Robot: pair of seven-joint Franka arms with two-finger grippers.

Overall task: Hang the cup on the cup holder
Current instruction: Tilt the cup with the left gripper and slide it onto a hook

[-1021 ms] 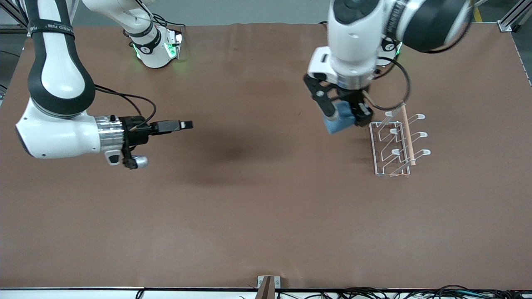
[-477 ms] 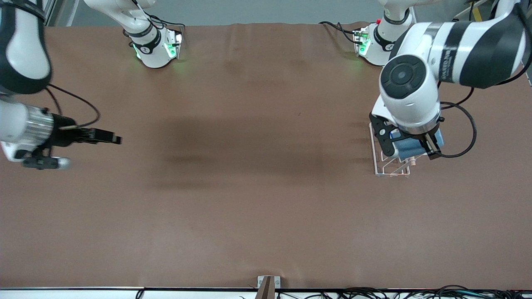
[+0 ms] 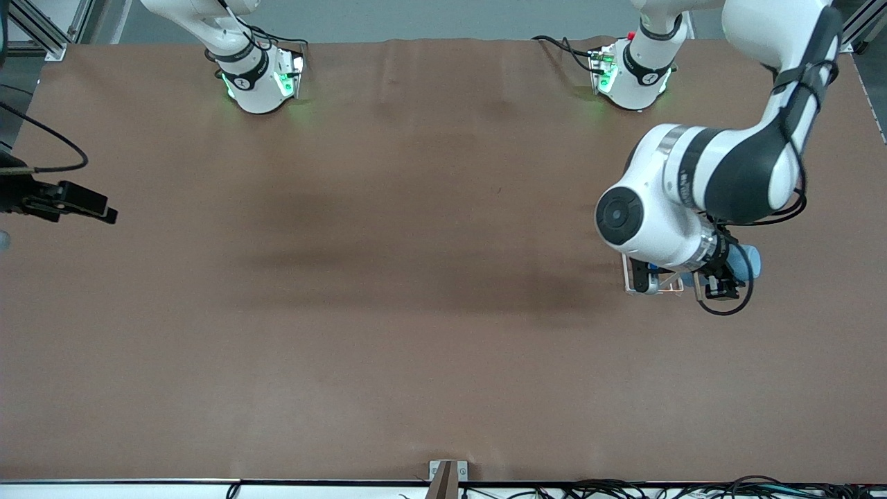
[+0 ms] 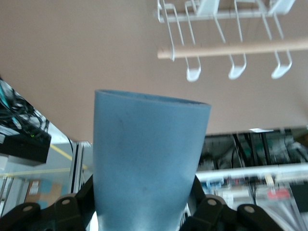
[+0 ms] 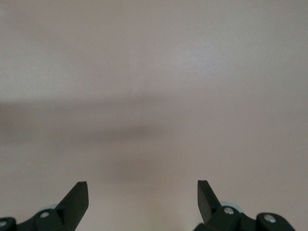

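Note:
The cup holder has a looped wire [image 3: 656, 263] [image 4: 193, 37] nearest the front camera. Next, my left gripper lets go of the light-blue cup there.
My left gripper [image 3: 724, 276] is shut on the light-blue cup [image 3: 752, 262] and holds it over the cup holder's end nearest the front camera. The white wire cup holder [image 3: 664, 289] is mostly hidden under the left arm; only its base corner shows. In the left wrist view the cup [image 4: 149, 159] fills the middle between the black fingers [image 4: 71, 208], its rim pointing toward the holder's looped prongs [image 4: 193, 73] and wooden rod [image 4: 231, 49], with a gap between them. My right gripper [image 3: 93, 206] is open and empty over the table edge at the right arm's end, where it waits.
The brown table [image 3: 416, 312] carries only the holder. The two arm bases [image 3: 260, 80] [image 3: 630, 76] stand along the edge farthest from the front camera. The right wrist view shows only bare table [image 5: 154, 96] between the open fingers.
The left arm swung the cup from beside the holder to over it, then toward the front camera. The right arm drew back to the table edge at its own end.

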